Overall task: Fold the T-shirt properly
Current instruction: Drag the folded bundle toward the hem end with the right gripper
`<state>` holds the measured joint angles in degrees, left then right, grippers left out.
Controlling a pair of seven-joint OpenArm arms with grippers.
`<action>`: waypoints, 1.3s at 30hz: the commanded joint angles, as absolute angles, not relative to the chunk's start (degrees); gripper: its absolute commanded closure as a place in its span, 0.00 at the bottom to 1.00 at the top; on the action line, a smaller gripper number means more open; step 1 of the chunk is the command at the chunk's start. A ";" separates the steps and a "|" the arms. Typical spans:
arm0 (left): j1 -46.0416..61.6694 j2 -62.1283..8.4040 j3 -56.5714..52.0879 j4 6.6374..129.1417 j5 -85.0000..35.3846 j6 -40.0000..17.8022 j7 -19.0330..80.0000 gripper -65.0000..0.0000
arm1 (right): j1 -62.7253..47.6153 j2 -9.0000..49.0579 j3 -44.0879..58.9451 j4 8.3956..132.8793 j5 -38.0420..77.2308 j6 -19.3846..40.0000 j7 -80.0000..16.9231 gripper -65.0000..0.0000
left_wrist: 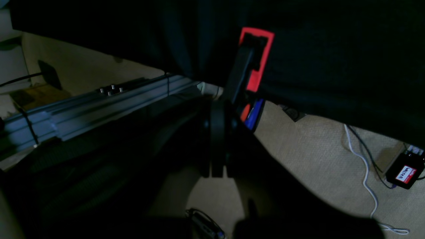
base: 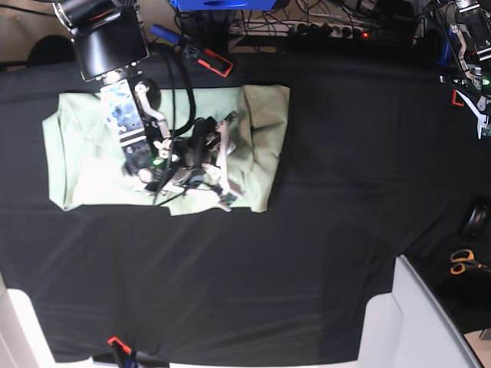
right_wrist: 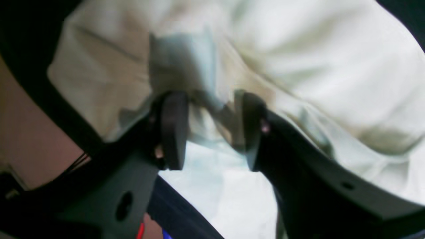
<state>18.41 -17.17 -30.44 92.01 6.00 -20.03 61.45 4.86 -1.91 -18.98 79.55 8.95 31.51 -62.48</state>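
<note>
I see a crumpled fold bunched up in the T-shirt's folded layer, so I need to pinch it with my right gripper and pull it toward the T-shirt's back edge [base: 201, 90] before folding further.
The pale mint-green T-shirt [base: 84, 161] lies partly folded into a rough rectangle on the left half of the black table [base: 322, 230]. My right gripper [base: 229, 162] hovers over its right part, with the arm reaching in from the back left. In the right wrist view its fingers [right_wrist: 173, 131] stand apart, and a crumpled ridge of the T-shirt [right_wrist: 298, 59] rises in the gap between them, against the right finger. My left gripper [left_wrist: 217, 136] is parked off the table's far right edge [base: 479, 115], dark fingers pressed together, holding nothing.
Orange-handled scissors [base: 462, 261] lie at the right edge. A white block [base: 418, 322] fills the front right corner. Cables and a power strip [base: 330, 27] run along the back. An aluminium rail [left_wrist: 99, 99], a red bracket [left_wrist: 257, 59] and floor cables show beside the left arm.
</note>
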 commanded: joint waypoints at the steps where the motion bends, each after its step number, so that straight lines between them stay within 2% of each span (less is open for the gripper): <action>1: 18.33 -18.33 -30.90 92.88 6.73 -19.74 61.23 1.00 | 5.67 -2.51 -18.95 81.63 9.63 31.69 -61.58 0.60; 3: 17.45 -18.33 -30.90 92.88 6.73 -19.74 61.23 1.00 | 5.05 -2.42 -18.95 83.12 9.63 31.69 -61.85 0.62; 11: 16.22 -18.33 -30.90 91.56 6.73 -19.74 61.23 1.00 | 3.91 -2.33 -18.86 83.82 9.63 31.69 -61.93 0.99; 20: 16.22 -18.33 -30.90 91.56 6.73 -19.74 61.23 1.00 | 2.07 -1.10 -18.77 84.35 9.54 31.60 -61.93 1.00; 26: 16.22 -18.33 -30.90 91.56 6.73 -19.74 61.23 1.00 | 0.40 0.84 -13.76 84.88 9.45 31.60 -61.93 1.00; 33: 15.34 -18.33 -30.90 91.47 6.73 -19.74 61.23 1.00 | -2.33 2.51 -12.79 90.77 9.36 31.60 -64.48 1.00; 39: 15.08 -18.33 -30.90 89.89 6.73 -19.74 61.23 1.00 | -4.97 1.98 -8.84 98.42 9.54 23.69 -68.53 1.00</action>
